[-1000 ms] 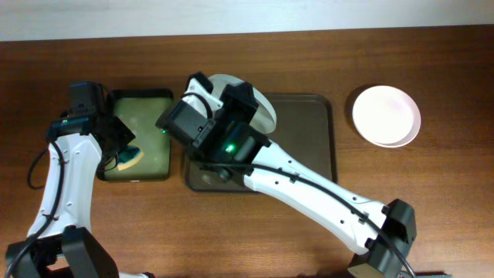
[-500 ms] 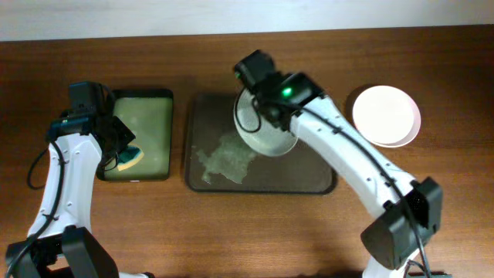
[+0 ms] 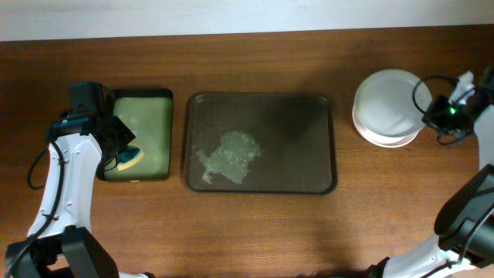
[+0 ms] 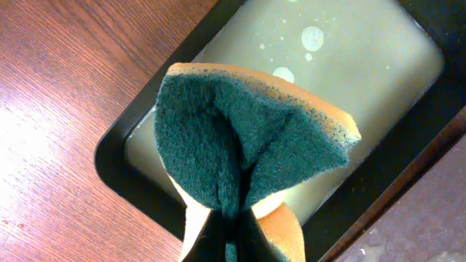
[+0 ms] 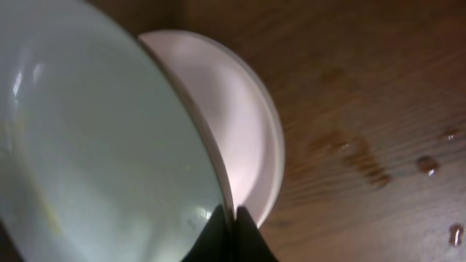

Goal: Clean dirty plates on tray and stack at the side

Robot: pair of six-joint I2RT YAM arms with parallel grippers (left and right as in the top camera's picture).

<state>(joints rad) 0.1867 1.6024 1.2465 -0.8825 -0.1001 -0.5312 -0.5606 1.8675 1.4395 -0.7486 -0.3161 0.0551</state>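
My left gripper is going to let go of the green and yellow sponge, now held over the small black tray, for me somewhere around the middle of the small black tray (image 3: pixel 144 131) (image 4: pixel 313 100).
The dark brown tray (image 3: pixel 309 147) lies mid-table and holds only a pale soapy smear (image 3: pixel 228 156). My right gripper (image 3: pixel 429 114) is shut on the rim of a bluish-grey plate (image 3: pixel 390 104), held over a white plate (image 3: pixel 380 137) on the table at the right. In the right wrist view the held plate (image 5: pixel 95 145) fills the left and the white plate (image 5: pixel 244 124) lies under it, my fingers (image 5: pixel 229 225) pinching the rim. My left gripper (image 3: pixel 126 154) is shut on a green and yellow sponge (image 4: pixel 247 138) over the small black tray (image 3: pixel 147 127).
The small black tray with greenish water (image 4: pixel 364 65) stands left of the brown tray. Water drops (image 5: pixel 429 164) lie on the wood near the stacked plates. The wooden table (image 3: pixel 255 232) has its far edge along a white wall.
My right arm has swung the bluish-grey plate from the tray's far edge across to the right, over the white plate. The tray now holds no plate. The left arm has not moved.
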